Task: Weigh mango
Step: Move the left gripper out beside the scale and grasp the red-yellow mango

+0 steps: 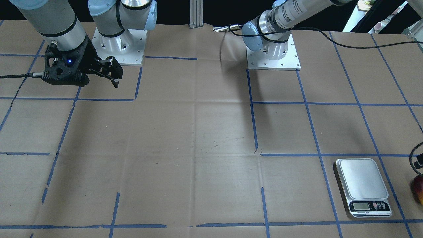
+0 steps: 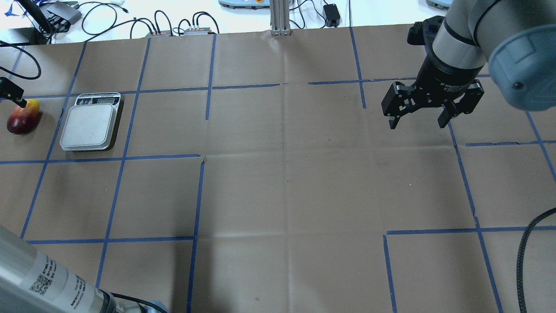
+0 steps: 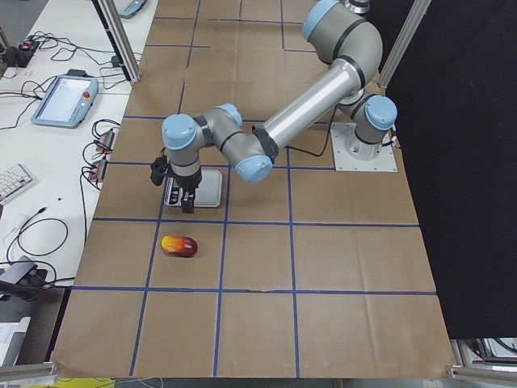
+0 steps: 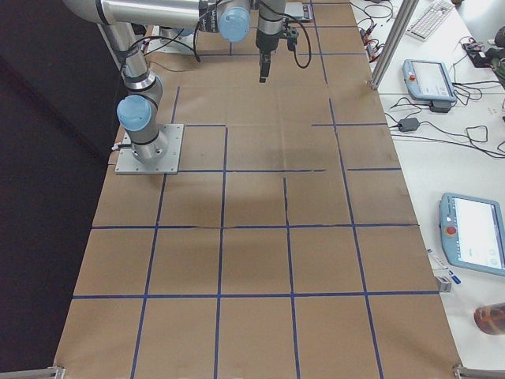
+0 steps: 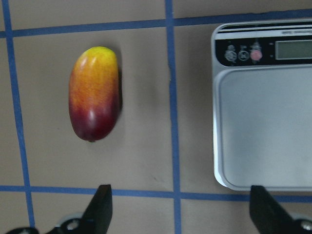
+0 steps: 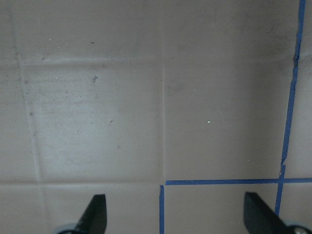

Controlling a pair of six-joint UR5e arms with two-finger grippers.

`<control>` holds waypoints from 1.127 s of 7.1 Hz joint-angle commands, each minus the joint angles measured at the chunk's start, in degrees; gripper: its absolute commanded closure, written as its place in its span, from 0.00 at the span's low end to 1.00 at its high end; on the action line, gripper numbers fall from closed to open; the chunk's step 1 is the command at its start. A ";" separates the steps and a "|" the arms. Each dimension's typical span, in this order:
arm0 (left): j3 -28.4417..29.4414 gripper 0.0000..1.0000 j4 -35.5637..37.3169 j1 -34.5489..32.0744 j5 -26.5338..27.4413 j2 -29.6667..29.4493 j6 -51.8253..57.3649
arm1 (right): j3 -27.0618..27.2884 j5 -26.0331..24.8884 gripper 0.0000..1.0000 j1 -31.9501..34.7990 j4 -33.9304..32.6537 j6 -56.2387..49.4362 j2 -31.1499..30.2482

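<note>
My left gripper is to close across the dark red part (image 1: 418, 184) (image 5: 94, 106) of the mango next to the silver kitchen scale, since the mango has to be lifted for weighing.
The mango (image 5: 94, 92), yellow on top and dark red below, lies on the brown paper left of the scale in the left wrist view; it also shows in the overhead view (image 2: 22, 117) at the far left edge. The silver kitchen scale (image 5: 263, 126) with an empty platform sits beside it, also seen from overhead (image 2: 89, 121) and from the front (image 1: 363, 186). My left gripper (image 5: 180, 204) is open and empty, hovering above the tape line between mango and scale. My right gripper (image 2: 417, 124) is open and empty, far off above bare paper.
The table is brown paper with a blue tape grid (image 2: 202, 126). Cables and devices (image 2: 173, 26) lie beyond its far edge. The two arm bases (image 1: 272, 53) stand at the robot's side. A black cable (image 2: 527, 243) hangs by the right arm.
</note>
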 commanded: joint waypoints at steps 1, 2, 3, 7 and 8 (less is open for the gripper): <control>10.46 0.00 -3.59 2.81 -0.54 -9.91 1.42 | 0.00 0.00 0.00 0.00 0.00 0.00 0.00; 12.32 0.00 -3.59 2.99 -0.89 -12.29 3.08 | 0.00 0.00 0.00 0.00 0.00 0.00 0.00; 13.38 0.00 -3.51 2.99 -0.98 -14.31 3.27 | 0.00 0.00 0.00 0.00 0.00 0.00 0.00; 18.49 0.05 -3.42 2.99 -6.91 -20.04 6.26 | 0.00 0.00 0.00 0.00 0.00 0.00 0.00; 18.49 0.49 -3.59 2.99 -4.78 -19.96 6.96 | 0.00 0.00 0.00 0.00 0.00 0.00 0.00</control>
